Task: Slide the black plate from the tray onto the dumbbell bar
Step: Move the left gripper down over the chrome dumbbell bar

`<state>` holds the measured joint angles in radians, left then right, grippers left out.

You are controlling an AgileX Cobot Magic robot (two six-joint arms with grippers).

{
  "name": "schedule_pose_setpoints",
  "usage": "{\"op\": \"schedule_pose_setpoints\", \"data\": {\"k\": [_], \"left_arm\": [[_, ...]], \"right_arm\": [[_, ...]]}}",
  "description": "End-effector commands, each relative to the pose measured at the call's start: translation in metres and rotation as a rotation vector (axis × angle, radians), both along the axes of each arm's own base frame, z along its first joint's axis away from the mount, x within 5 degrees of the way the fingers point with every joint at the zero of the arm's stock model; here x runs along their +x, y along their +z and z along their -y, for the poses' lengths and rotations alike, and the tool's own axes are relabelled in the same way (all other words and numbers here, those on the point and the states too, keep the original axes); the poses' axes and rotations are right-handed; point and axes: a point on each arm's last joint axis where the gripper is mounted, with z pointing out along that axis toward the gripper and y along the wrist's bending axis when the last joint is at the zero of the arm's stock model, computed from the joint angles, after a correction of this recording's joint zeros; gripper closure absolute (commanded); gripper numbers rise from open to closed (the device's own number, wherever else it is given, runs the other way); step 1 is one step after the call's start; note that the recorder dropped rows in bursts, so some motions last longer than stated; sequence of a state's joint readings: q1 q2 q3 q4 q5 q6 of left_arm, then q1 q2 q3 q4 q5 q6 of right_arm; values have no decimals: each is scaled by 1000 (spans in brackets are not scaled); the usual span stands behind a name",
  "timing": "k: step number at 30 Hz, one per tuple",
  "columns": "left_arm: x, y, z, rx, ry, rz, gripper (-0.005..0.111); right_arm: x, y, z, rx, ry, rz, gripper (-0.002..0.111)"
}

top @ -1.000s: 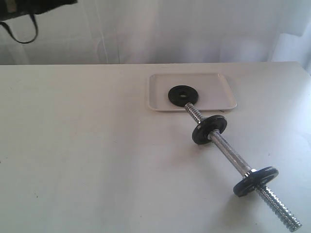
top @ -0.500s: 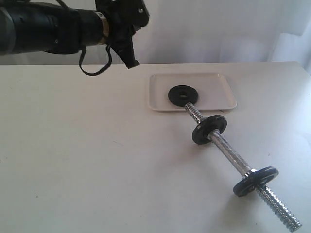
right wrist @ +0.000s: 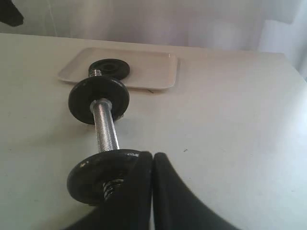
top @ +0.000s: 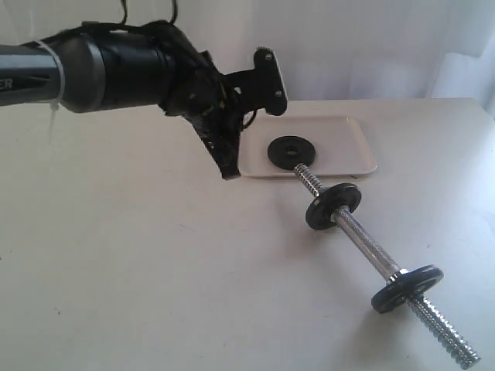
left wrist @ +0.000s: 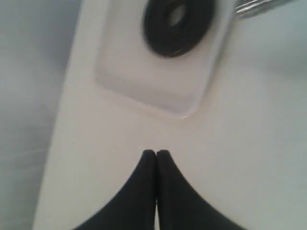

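The robot's left gripper will close on the handle section (top: 360, 235) of the dumbbell bar, between the bar's black discs and nearer the disc by the white tray.
The black plate (top: 291, 151) lies flat in the near left part of the white tray (top: 340, 137). One threaded tip of the dumbbell bar (top: 367, 246) rests against it. The bar runs toward the near right and carries two more black discs (top: 332, 205) (top: 406, 287). My left gripper (top: 229, 175) is shut and empty, and hangs just left of the tray's left rim. In the left wrist view the left gripper (left wrist: 156, 153) points at the table short of the tray (left wrist: 144, 81) and plate (left wrist: 177, 24). My right gripper (right wrist: 152, 155) is shut beside the nearest disc (right wrist: 98, 179), holding nothing.
The pale table (top: 139, 270) stretches wide on the left and front. A white curtain (top: 371, 46) hangs behind the far edge. The bar's near threaded end (top: 456, 348) lies close to the exterior picture's lower right corner. The right arm is out of the exterior view.
My left arm has swung in from the upper left and come down to the tray's left rim. The plate, the bar and its discs have not moved.
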<state>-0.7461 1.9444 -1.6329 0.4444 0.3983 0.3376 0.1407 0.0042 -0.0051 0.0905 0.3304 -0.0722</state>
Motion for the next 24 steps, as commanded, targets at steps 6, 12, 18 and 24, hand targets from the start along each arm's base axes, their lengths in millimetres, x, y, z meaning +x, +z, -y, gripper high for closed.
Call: {"op": "schedule_pose_setpoints", "data": {"k": [6, 12, 18, 24], "left_arm": [[-37, -1, 77, -170, -722, -421, 107], [-31, -38, 96, -59, -948, -238, 107], [-24, -52, 100, -14, -1013, -146, 91], [-21, -63, 105, -27, -1005, -119, 44]], "right_arm": [[0, -1, 0, -5, -3, 9, 108], [0, -1, 0, -5, -3, 9, 108], [0, -1, 0, -5, -3, 9, 108], [0, -1, 0, -5, -3, 9, 108]]}}
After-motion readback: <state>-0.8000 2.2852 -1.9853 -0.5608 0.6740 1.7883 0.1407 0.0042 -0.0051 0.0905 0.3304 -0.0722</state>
